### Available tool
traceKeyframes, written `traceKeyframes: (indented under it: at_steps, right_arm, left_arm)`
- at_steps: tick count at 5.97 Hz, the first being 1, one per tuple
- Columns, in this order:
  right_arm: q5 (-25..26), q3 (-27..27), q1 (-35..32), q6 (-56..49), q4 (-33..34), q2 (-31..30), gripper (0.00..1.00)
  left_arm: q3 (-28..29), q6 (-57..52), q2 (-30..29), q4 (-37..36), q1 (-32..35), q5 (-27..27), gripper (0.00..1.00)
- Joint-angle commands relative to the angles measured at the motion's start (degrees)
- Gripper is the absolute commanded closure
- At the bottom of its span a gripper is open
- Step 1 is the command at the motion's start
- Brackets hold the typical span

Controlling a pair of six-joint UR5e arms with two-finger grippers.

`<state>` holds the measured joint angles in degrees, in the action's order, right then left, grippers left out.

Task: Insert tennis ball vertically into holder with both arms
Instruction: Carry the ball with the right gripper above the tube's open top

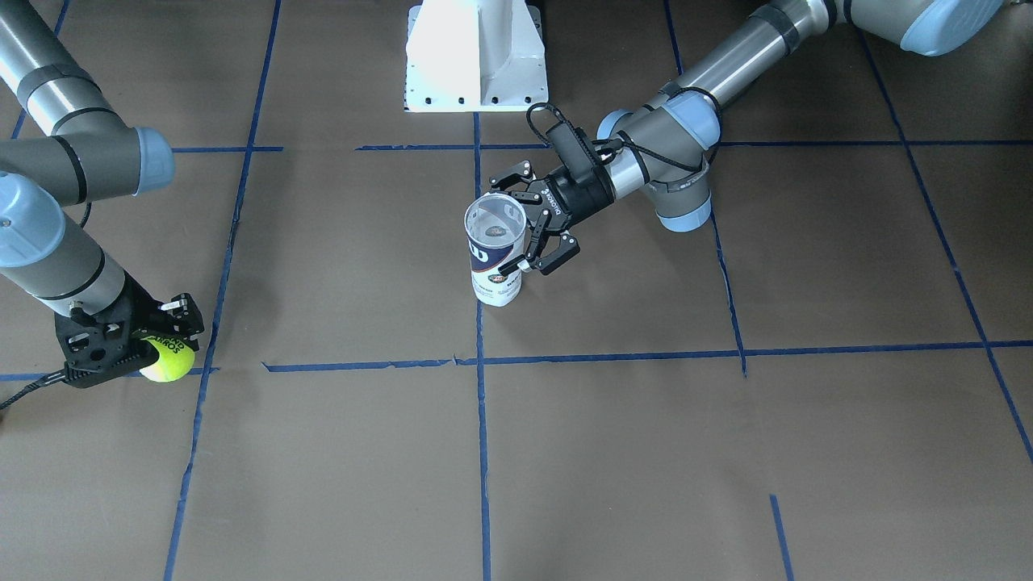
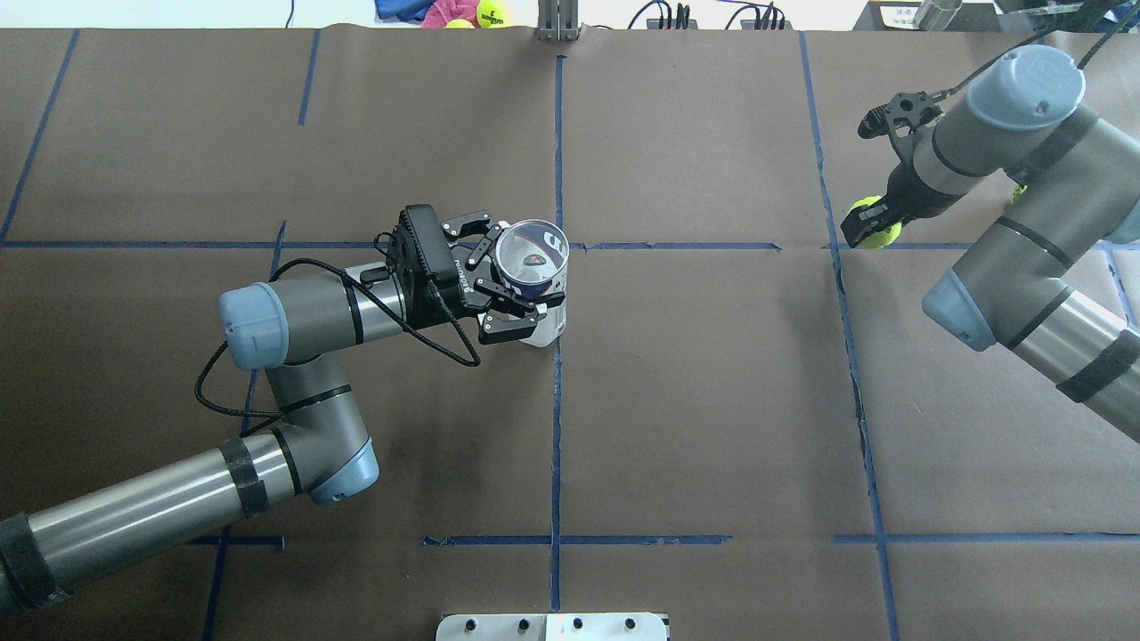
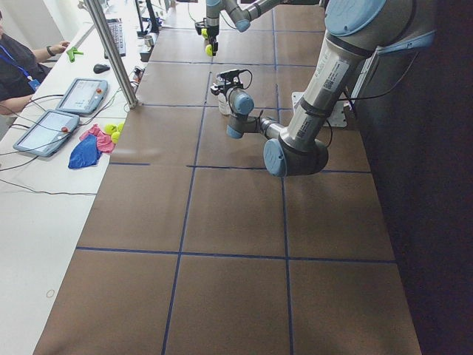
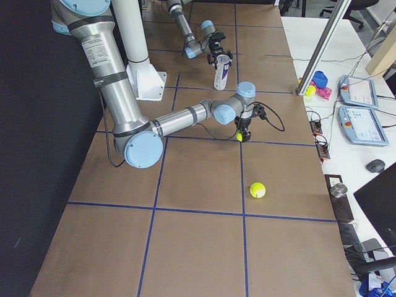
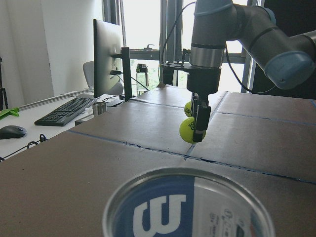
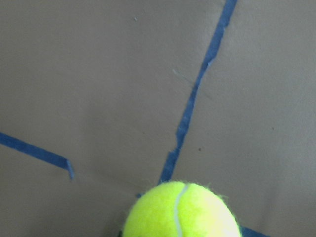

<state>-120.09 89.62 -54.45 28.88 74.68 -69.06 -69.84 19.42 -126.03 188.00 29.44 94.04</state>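
Note:
Next, my right gripper releases the tennis ball in the holder's opening [image 1: 494,214], just above the holder's navy label.
The holder [image 1: 494,246], a clear can with a navy and white label, stands upright near the table's middle, mouth up. My left gripper [image 1: 515,222] comes in from the side with a finger on each side of the holder and is shut on it; it shows from above in the overhead view [image 2: 509,274]. The can's mouth [image 5: 187,205] fills the bottom of the left wrist view. My right gripper [image 1: 165,339] points down and is shut on the tennis ball [image 1: 168,361], at or just above the table, far from the holder. The ball also shows in the right wrist view [image 6: 180,210].
The white pedestal base [image 1: 476,56] stands at the robot's side of the table. A second tennis ball [image 4: 257,190] lies loose on the table beyond my right gripper. Blue tape lines grid the brown table. Tablets [image 4: 356,93] and cloths lie on the operators' side bench.

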Motion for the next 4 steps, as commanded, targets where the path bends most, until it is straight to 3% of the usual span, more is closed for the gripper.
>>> traceKeyframes:
  at_steps: [1,2,3,4]
  right_arm:
    - [-0.3,10.7,0.6,9.0,10.0,3.4,0.86]
    - [-0.1,17.9,3.0,13.3,20.5,7.1,0.86]
    - [0.1,22.3,5.7,20.3,25.8,10.9,0.86]
    - [1.6,22.6,10.0,29.4,28.3,16.3,0.87]
  left_arm:
    - [0.1,0.0,0.0,-0.1,-0.1,0.0,0.03]
    - [0.1,0.0,0.0,-0.1,-0.1,0.0,0.05]
    - [0.1,0.0,0.0,-0.1,-0.1,0.0,0.07]
    - [0.1,0.1,0.0,-0.2,-0.1,0.0,0.07]
